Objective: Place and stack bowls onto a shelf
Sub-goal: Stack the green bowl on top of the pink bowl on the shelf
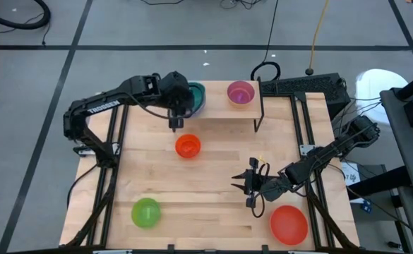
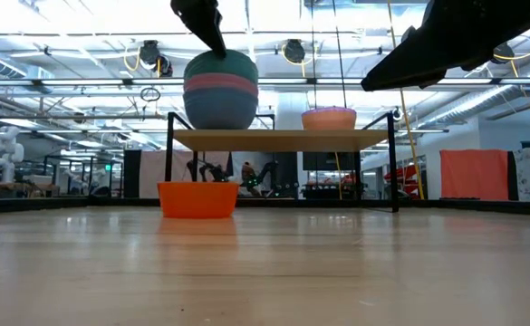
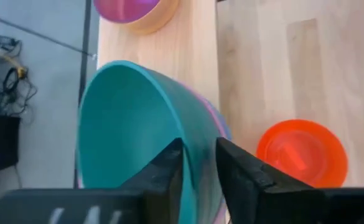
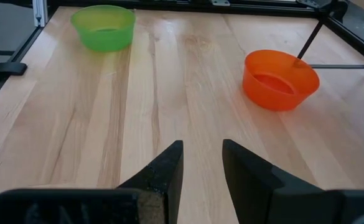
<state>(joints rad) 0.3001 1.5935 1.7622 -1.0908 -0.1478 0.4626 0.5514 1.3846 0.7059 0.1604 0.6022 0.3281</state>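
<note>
I need to lift my left gripper clear and push the bowl's rim down with closed fingers, as the teal bowl slants on the stack while my open fingers straddle the bowl's raised rim (image 3: 180, 124).
The shelf (image 1: 220, 111) stands at the table's far edge. On its left end is a stack of bowls (image 2: 220, 91) topped by a teal bowl (image 3: 126, 130), which is tilted. My left gripper (image 3: 199, 165) is at that bowl's rim and is open around it. A pink bowl (image 1: 240, 93) sits nested in another bowl on the shelf's right part. An orange bowl (image 1: 188, 146), a green bowl (image 1: 146, 212) and a red bowl (image 1: 289, 224) rest on the table. My right gripper (image 1: 247, 187) hovers open over the table's near right part, touching nothing. My left gripper is open astride the teal bowl's rim (image 3: 193, 177), one finger (image 3: 169, 171) inside the bowl and the other finger (image 3: 241, 171) outside. The fingers come slanting down from the table's left. The bowl sits tilted, its underside on the stacked bowls (image 3: 222, 127) below.
The shelf's black wire legs (image 1: 259, 121) stand on the table beyond the orange bowl. Bare wood (image 4: 169, 93) lies between the green and orange bowls. A keyboard (image 1: 301, 86) lies beyond the table's far right corner.
</note>
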